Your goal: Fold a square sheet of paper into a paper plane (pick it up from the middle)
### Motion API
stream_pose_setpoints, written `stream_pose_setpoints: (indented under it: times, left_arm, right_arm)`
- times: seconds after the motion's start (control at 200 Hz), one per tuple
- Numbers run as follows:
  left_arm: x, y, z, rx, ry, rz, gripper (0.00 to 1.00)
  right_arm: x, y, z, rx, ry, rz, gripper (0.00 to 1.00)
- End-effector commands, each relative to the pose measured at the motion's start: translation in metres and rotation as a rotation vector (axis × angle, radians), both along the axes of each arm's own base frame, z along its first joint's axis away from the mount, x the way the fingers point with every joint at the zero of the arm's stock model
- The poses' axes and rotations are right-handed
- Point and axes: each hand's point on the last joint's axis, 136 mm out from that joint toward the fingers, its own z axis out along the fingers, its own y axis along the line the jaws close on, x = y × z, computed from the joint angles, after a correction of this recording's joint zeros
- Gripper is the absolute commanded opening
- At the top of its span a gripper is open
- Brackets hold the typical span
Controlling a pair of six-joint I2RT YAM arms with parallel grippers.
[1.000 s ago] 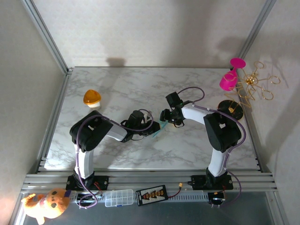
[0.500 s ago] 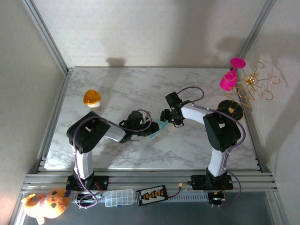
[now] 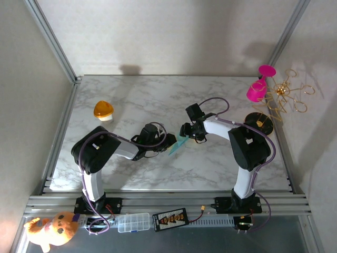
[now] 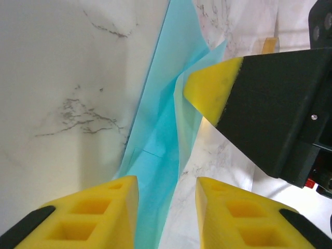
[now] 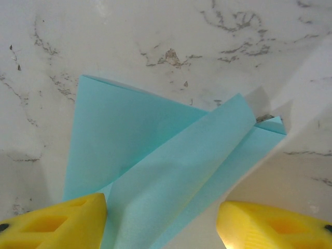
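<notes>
The paper lies almost full width between the open fingers of my left gripper, so my left gripper will move across the paper and pinch only the paper's raised flap (image 4: 188, 129).
The teal-blue sheet of paper (image 3: 177, 145), creased into a narrow pointed shape with raised flaps, lies on the marble table (image 3: 131, 100) between the two grippers. My left gripper (image 3: 167, 141) is at its left end. In the left wrist view the paper (image 4: 166, 129) runs up between the open yellow fingers (image 4: 98, 207), close to the left one, with bare marble beside the right one. My right gripper (image 3: 186, 132) is at the other end, partly open. The paper (image 5: 155, 166) and a lifted flap sit between the right gripper's (image 5: 163, 225) fingers. One right fingertip (image 4: 212, 88) touches the paper's edge.
An orange dome (image 3: 103, 110) sits at the back left. A pink object (image 3: 256, 90), a gold wire ornament (image 3: 287, 97) and a black disc (image 3: 259, 122) stand by the right edge. A plush toy (image 3: 52, 229) and a clear box (image 3: 133, 222) lie below the table's front rail.
My left gripper's jaws have parted from the paper, and the left arm's elbow has drawn a little to the left. The right arm has stayed in place.
</notes>
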Motion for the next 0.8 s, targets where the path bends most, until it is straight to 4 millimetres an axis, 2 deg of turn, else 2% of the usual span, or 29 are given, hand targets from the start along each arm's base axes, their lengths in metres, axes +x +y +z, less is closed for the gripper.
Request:
stream_pose_setpoints:
  times: [0.0, 0.351, 0.506, 0.791]
  left_arm:
    - [0.004, 0.007, 0.007, 0.022, -0.014, 0.027, 0.34]
    - [-0.012, 0.001, 0.021, 0.100, -0.143, -0.115, 0.34]
    - [-0.018, 0.000, 0.006, 0.190, -0.126, -0.164, 0.32]
    - [-0.022, -0.011, 0.001, 0.207, -0.123, -0.211, 0.29]
  right_arm:
    - [-0.022, -0.022, -0.057, -0.116, 0.096, 0.012, 0.63]
    - [-0.020, -0.021, -0.057, -0.116, 0.100, 0.011, 0.63]
    - [-0.021, -0.021, -0.059, -0.118, 0.107, 0.012, 0.62]
    - [-0.021, -0.019, -0.059, -0.115, 0.109, 0.016, 0.62]
